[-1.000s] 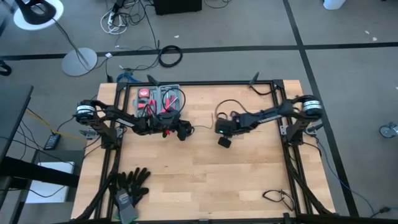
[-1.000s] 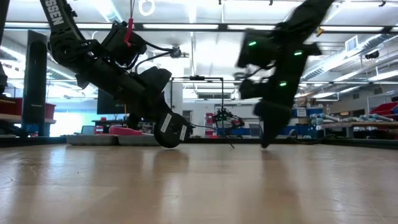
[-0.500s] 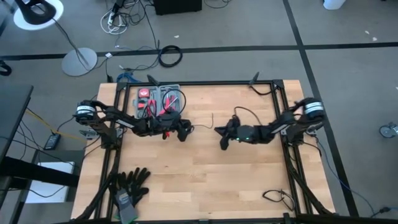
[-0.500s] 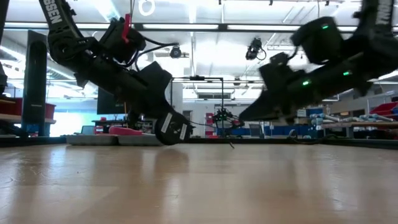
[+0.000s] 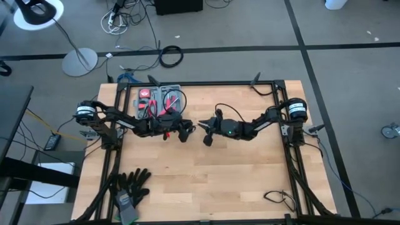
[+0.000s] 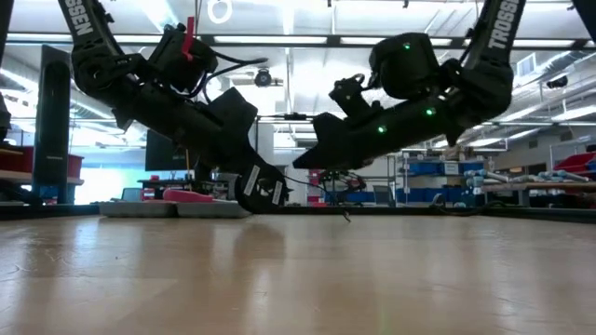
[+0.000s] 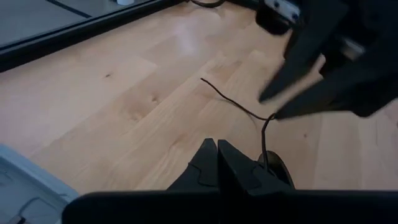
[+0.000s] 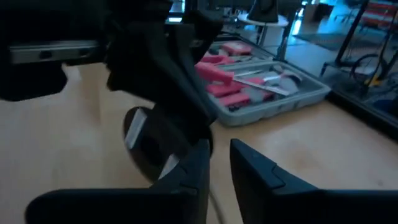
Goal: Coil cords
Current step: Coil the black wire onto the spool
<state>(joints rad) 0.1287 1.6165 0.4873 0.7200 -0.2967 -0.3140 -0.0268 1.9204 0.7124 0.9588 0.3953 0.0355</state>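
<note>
Next, I close my right gripper on the cord [image 7: 265, 151] beside the spool before my left gripper shifts its hold, because the cord bends well away from the spool.
The cords show as one thin black wire [image 7: 233, 102]. Its free end lies on the table, it bends sharply, and it drops to a small round black spool [image 7: 278, 168]. My left gripper [image 7: 216, 146] is shut on the spool, low over the table's middle [image 5: 185, 132]. My right gripper [image 5: 206, 132] faces it from the table's right, nearly level. Its fingers stand slightly apart [image 8: 219, 158] at the wire's bend. In the low view the wire [image 6: 340, 212] slants down to the table between the two grippers. My left gripper's fingers [image 7: 205, 163] hold the spool. The spool's round side shows beside one finger, and I cannot tell just where the fingers grip it. My right gripper's lower fingertip [image 7: 278, 116] stands at the wire's bend [image 7: 272, 120], coming nearly level from the table's right. Whether the wire runs between the fingers or only brushes that tip, I cannot tell.
A grey tray [image 5: 159, 100] with red tools stands at the back left, just behind the left arm. Black gloves [image 5: 131, 184] lie at the near left corner and a small cable [image 5: 278, 199] at the near right. The near half of the wooden table is bare between the gloves and the small cable.
My right gripper pointed down at the table's middle, pulled back, then tipped up to nearly level and went toward the table's left, close to the left gripper. The left gripper stayed in place and rolled a little.
</note>
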